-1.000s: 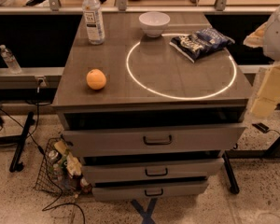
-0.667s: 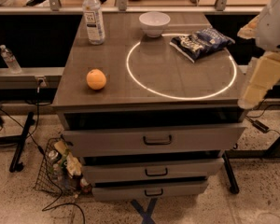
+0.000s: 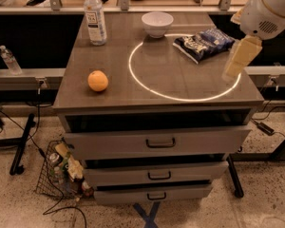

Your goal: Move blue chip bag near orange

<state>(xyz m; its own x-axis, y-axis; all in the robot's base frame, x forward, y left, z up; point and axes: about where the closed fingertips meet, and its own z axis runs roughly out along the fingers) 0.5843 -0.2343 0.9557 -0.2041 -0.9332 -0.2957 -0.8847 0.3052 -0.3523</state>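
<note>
Next, I move my gripper down onto the blue chip bag (image 3: 209, 43), coming in from the bag's end farther from the white bowl, and close it on the bag.
The blue chip bag (image 3: 204, 42) lies flat at the back right of the table top, across the far right arc of a glowing ring. The orange (image 3: 98, 80) sits at the front left of the table top, far from the bag. My gripper (image 3: 234, 68) hangs from the white arm at the upper right. It is above the table's right edge, just to the front right of the bag and apart from it. It holds nothing that I can see.
A white bowl (image 3: 157, 23) stands at the back centre and a water bottle (image 3: 95, 15) at the back left. The table (image 3: 114, 99) has three drawers below. A wire basket of trash (image 3: 61, 175) sits on the floor at the left.
The arm and gripper have moved left and inward from beyond the table's right side to above its right edge, closer to the bag. The bag and the orange have not moved.
</note>
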